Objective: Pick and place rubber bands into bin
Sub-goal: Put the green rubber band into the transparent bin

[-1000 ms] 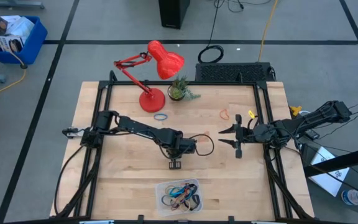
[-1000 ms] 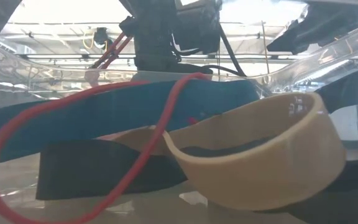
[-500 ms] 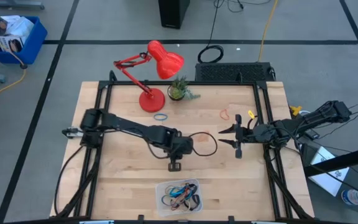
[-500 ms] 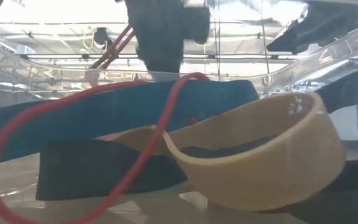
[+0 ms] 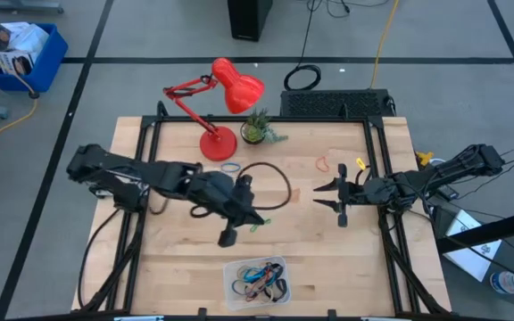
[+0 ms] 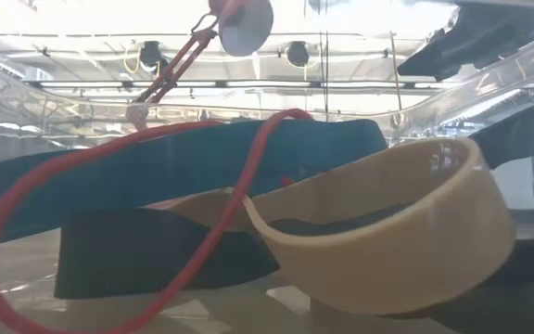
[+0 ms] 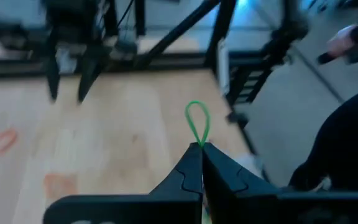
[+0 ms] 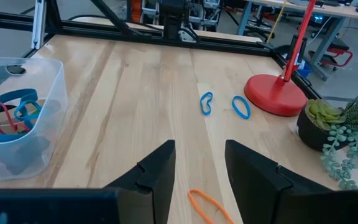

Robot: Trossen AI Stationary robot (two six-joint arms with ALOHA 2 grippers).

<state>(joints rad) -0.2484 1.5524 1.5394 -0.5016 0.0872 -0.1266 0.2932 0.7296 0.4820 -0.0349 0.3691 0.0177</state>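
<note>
My left gripper is going to drop the green rubber band on the tangled rubber bands in the middle of the clear bin (image 5: 256,284).
My left gripper (image 5: 252,220) is above the table's middle, shut on a thin green rubber band (image 7: 197,122) whose loop sticks out past the fingertips (image 7: 201,152). The clear bin (image 5: 256,278) stands at the near edge with several bands in it; the low view looks through it at a tan band (image 6: 387,232), a red one (image 6: 109,223) and a blue one. My right gripper (image 5: 327,196) is open and empty right of centre, level above the table (image 8: 196,168). Two blue bands (image 8: 206,103) (image 8: 241,107) and two orange ones lie on the wood. My left gripper pinches the green band (image 7: 199,143) near the middle between its two fingertips. The rest of the band stands out past the tips as a narrow loop (image 7: 196,115), lifted clear of the table.
A red desk lamp (image 5: 224,98) and a small potted plant (image 5: 259,130) stand at the far edge. A blue band (image 5: 230,167) lies by the lamp's base and an orange one (image 5: 324,164) farther right. Black frame rails run along both sides.
My left gripper has risen from the table's middle, leaving the top of the low view, and has gone a little toward the left edge. The green band has come up with it, clear of the wood.
</note>
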